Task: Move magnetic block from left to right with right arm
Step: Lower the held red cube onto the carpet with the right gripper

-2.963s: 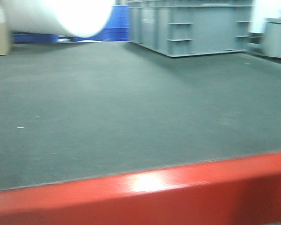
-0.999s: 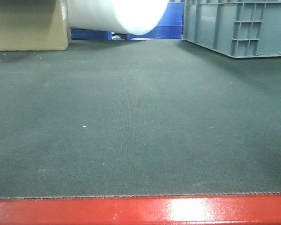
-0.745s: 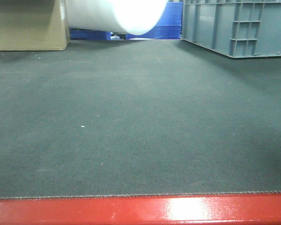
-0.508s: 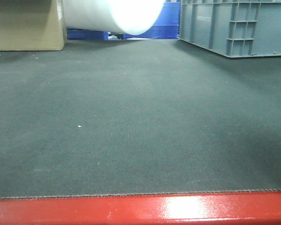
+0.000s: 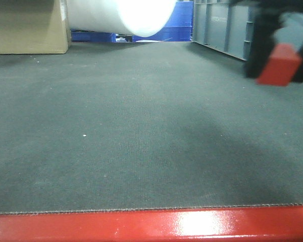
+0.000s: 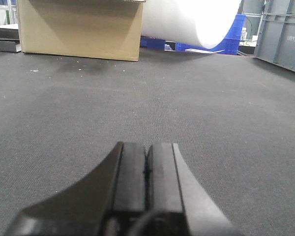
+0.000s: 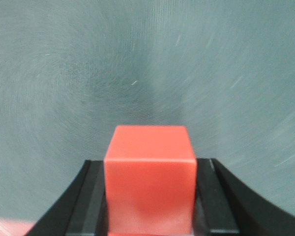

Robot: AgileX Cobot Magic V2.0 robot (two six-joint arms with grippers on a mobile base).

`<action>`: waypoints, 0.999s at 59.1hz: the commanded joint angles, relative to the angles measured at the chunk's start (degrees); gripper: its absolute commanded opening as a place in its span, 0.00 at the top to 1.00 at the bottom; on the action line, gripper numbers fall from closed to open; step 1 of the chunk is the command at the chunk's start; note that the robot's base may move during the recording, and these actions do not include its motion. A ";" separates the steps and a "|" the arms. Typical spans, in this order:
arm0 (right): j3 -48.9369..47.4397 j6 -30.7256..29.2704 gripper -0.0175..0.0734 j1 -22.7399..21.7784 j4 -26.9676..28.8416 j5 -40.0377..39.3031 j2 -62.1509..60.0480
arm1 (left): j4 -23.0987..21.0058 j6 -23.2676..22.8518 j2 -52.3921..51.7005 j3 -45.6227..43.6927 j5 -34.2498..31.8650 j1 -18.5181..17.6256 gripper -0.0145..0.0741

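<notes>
My right gripper needs to let go of the magnetic block on the dark mat's bare middle (image 5: 160, 146), a little behind the red edge.
The magnetic block (image 5: 279, 64), a bright-red cube, hangs above the dark mat at the upper right of the front view, blurred. My right gripper (image 5: 278, 70) is shut on it, with dark fingers on either side. In the right wrist view the cube (image 7: 150, 177) fills the gap between the two black fingers (image 7: 91, 196), with the grey mat below. My left gripper (image 6: 147, 157) sits well above the mat, its pads pressed together with nothing between them.
A cardboard box (image 5: 28, 25) stands at the back left, with a large white roll (image 5: 121, 15) beside it. Blue bins (image 5: 179, 22) and a grey crate (image 5: 219, 25) stand at the back right. A red edge (image 5: 151, 227) runs along the mat's front.
My right gripper, holding the red cube, has come into the front view at the upper right, where half a second ago only the grey crate showed.
</notes>
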 commanded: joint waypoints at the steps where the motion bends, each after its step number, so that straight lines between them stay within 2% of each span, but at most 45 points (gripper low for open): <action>1: -6.38 5.76 0.67 3.20 -3.43 1.93 2.92 | 0.00 -0.25 -0.62 0.54 -5.07 -0.30 0.97; 12: -17.46 6.06 0.67 8.33 -4.63 8.34 14.20 | 0.00 -0.25 -0.62 0.54 -5.07 -0.30 0.97; 24: -25.40 6.06 0.67 12.26 -4.06 9.08 22.91 | 0.00 -0.25 -0.62 0.54 -5.07 -0.30 0.97; 42: -25.30 6.00 0.67 12.62 -1.91 9.88 26.25 | 0.00 -0.25 -0.62 0.54 -5.07 -0.30 0.97; 51: -25.30 6.00 0.67 12.56 2.04 10.16 27.69 | 0.00 -0.25 -0.62 0.54 -5.07 -0.30 0.97; 59: -25.10 6.00 0.67 12.56 2.94 10.84 29.37 | 0.00 -0.25 -0.62 0.54 -5.07 -0.30 0.97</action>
